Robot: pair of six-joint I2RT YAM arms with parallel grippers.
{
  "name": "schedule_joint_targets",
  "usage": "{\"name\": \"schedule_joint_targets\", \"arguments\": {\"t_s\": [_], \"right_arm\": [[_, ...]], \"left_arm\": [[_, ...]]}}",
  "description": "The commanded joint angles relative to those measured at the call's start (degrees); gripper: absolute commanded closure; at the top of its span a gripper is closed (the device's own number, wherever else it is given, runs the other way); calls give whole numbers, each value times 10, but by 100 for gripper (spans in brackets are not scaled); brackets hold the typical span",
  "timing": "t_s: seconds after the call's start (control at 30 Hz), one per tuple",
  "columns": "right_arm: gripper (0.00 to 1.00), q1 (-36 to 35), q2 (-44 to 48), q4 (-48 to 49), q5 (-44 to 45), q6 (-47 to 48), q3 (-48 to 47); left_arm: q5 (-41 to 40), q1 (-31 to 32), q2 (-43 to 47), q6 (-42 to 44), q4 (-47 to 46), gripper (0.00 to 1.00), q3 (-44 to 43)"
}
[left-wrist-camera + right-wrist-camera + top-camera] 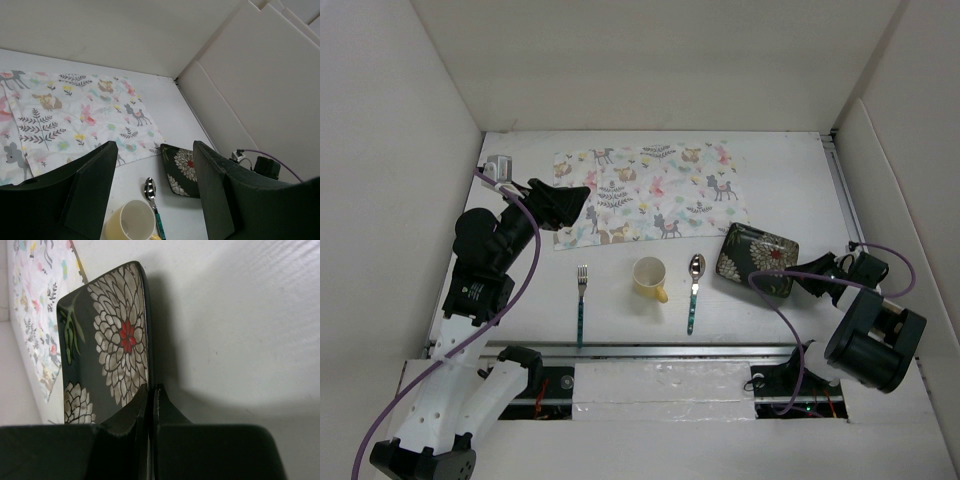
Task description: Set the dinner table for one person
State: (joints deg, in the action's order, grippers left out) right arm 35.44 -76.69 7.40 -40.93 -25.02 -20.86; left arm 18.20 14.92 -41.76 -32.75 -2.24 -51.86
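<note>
Next, I release the dark floral square plate from my right gripper on the middle of the pastel animal-print placemat (643, 190).
The white dinner table (790, 170) carries a pastel animal-print placemat (650, 192). A dark floral square plate (755, 258) lies tilted right of the mat. My right gripper (788, 276) is shut on the plate's right rim (148, 365). A yellow mug (649, 277), a spoon (694, 290) and a fork (581, 302), both with teal handles, lie in front of the mat. My left gripper (578, 200) is open and empty over the mat's left edge; its view shows the mug (131, 222), the spoon (152, 197) and the plate (181, 170).
White walls enclose the table on three sides. A metal rail (660, 350) runs along the near edge by the arm bases. The right arm's purple cable (780, 310) loops over the table near the plate.
</note>
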Motion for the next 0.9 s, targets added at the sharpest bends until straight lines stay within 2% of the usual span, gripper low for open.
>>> {"name": "schedule_joint_targets", "arguments": {"t_s": [0.0, 0.13, 0.23, 0.33, 0.37, 0.4, 0.5, 0.57, 0.6, 0.67, 0.7, 0.8, 0.87], "right_arm": [[100, 15, 95, -71, 38, 7, 5], [100, 15, 245, -174, 4, -4, -48], [100, -22, 279, -194, -23, -26, -95], [100, -100, 271, -84, -34, -114, -93], [100, -172, 268, -2, 4, -178, -104], [100, -172, 256, -1, 4, -179, -104], [100, -298, 196, 64, 63, -211, -175], [100, -357, 102, 87, 92, -217, -251], [100, -404, 68, 111, 102, -218, -276], [100, -435, -29, 153, 116, -226, -350], [100, -454, -62, 172, 114, -233, -372], [100, -476, -185, 216, 113, -267, -467], [100, -494, -258, 206, 126, -267, -518]], "left_arm": [[-5, -2, 5, 14, -14, 41, -10], [0, -2, -3, 16, -12, 41, -12], [5, -2, -10, 16, -11, 41, -11], [7, -2, -10, 17, -2, 42, -14], [10, -2, -7, 22, 8, 42, -18], [11, -2, -7, 23, 8, 42, -18], [6, 4, -2, 30, 21, 45, -16], [0, 9, 7, 41, 21, 48, -6], [-3, 9, 14, 46, 35, 53, 5], [-21, 9, 19, 64, 49, 64, 16], [-32, 9, 26, 70, 54, 80, 27], [-79, 9, 40, 91, 71, 100, 52], [-103, 9, 41, 99, 79, 100, 52]]}}
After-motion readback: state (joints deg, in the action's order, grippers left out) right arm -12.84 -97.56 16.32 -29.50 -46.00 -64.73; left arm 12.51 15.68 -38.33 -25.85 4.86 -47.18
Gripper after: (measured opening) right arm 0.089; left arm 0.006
